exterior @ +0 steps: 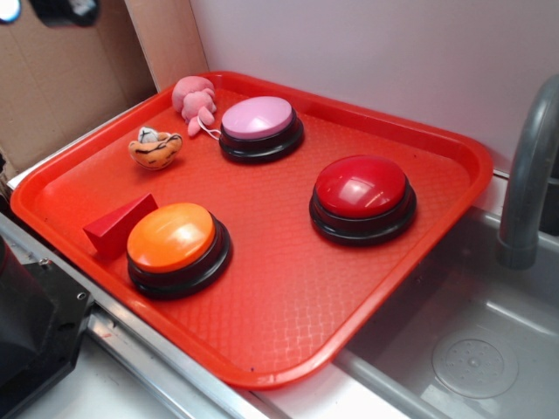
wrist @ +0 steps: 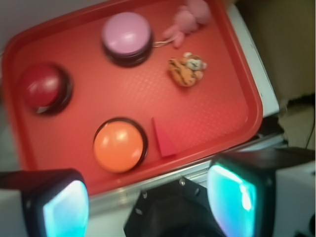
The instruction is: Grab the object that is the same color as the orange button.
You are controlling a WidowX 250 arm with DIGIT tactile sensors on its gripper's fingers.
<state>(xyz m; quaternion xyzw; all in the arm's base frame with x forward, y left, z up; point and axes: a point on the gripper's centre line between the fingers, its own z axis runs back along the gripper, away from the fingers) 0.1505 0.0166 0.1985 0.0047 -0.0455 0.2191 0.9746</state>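
Note:
The robot's gripper needs to next go to the plush tiger's striped body (exterior: 155,153) (wrist: 183,74), near the pink plush toy, and close there, because its orange matches the orange button.
The object, a small orange striped plush tiger (exterior: 155,147), lies at the far left of the red tray (exterior: 288,305), beside a pink plush toy. The wrist view shows the tiger (wrist: 186,70) upper right of centre. The orange button (exterior: 171,237) sits on its black base near the tray's front left; from the wrist it is the orange button (wrist: 118,146) at lower centre. My gripper (wrist: 148,202) hangs high above the tray's near edge. It is open, its teal pads (wrist: 232,197) wide apart with nothing between them, far from the tiger.
On the tray are also a pink plush toy (exterior: 196,99), a pale pink button (exterior: 259,125), a red button (exterior: 362,195) and a red wedge block (exterior: 118,225). A steel sink (exterior: 476,349) with a grey faucet (exterior: 528,183) lies to the right. The black robot base (exterior: 31,340) is front left.

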